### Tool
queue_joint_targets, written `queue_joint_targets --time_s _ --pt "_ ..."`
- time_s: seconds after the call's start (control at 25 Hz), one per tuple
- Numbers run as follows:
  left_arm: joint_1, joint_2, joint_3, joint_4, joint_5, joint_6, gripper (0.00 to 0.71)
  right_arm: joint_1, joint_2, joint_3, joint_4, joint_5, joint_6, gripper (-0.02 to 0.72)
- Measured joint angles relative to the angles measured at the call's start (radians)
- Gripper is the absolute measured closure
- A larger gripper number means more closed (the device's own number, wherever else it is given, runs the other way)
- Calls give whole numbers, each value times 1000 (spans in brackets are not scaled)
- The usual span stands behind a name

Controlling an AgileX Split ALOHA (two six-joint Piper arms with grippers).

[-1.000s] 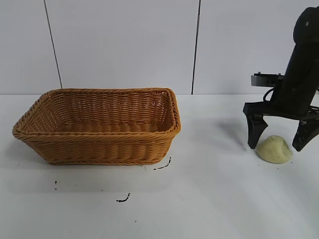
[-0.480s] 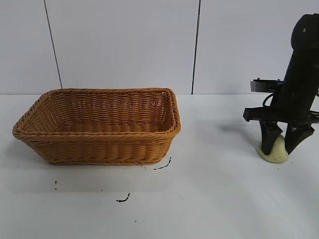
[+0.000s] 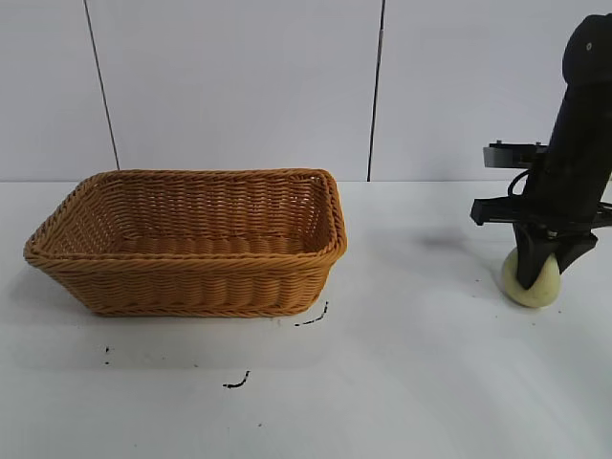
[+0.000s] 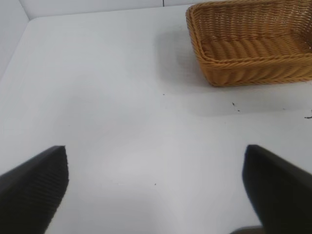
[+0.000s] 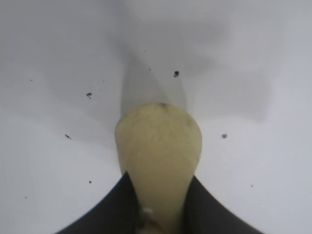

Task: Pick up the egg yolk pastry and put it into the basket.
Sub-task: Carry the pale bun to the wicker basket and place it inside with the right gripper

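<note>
I should use my right gripper to set the egg yolk pastry down in the wicker basket [image 3: 217, 236], just behind the middle of the basket's front rim.
The egg yolk pastry [image 3: 532, 281], a pale yellow lump, sits at the table's far right, pinched between the black fingers of my right gripper [image 3: 535, 273]. In the right wrist view the pastry [image 5: 158, 144] is squeezed narrow where both fingers press its sides, with my right gripper [image 5: 160, 176] shut on it. It is at or just above the table surface. The orange-brown wicker basket [image 3: 191, 282] stands well to the left, nothing showing inside it. My left gripper [image 4: 156, 183] hangs open over bare table, the basket [image 4: 243, 73] farther off.
Small black marks [image 3: 311, 318] dot the white table in front of the basket and around the pastry [image 5: 176, 74]. A white wall with dark vertical seams closes off the back. Bare table lies between the pastry and the basket.
My right gripper came down around the pastry and closed on it, squeezing the lump from a wide dome into a rounder, narrower shape. The basket has not moved.
</note>
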Motion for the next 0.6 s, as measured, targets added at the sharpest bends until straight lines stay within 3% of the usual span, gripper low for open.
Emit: queue_joint_targets --time_s 0.32,0.6 --pt "0 0 0 0 0 0 14 3 -64 -226 3 141 0 584" --pt "0 0 0 0 0 0 14 87 -64 -275 -11 143 0 584"
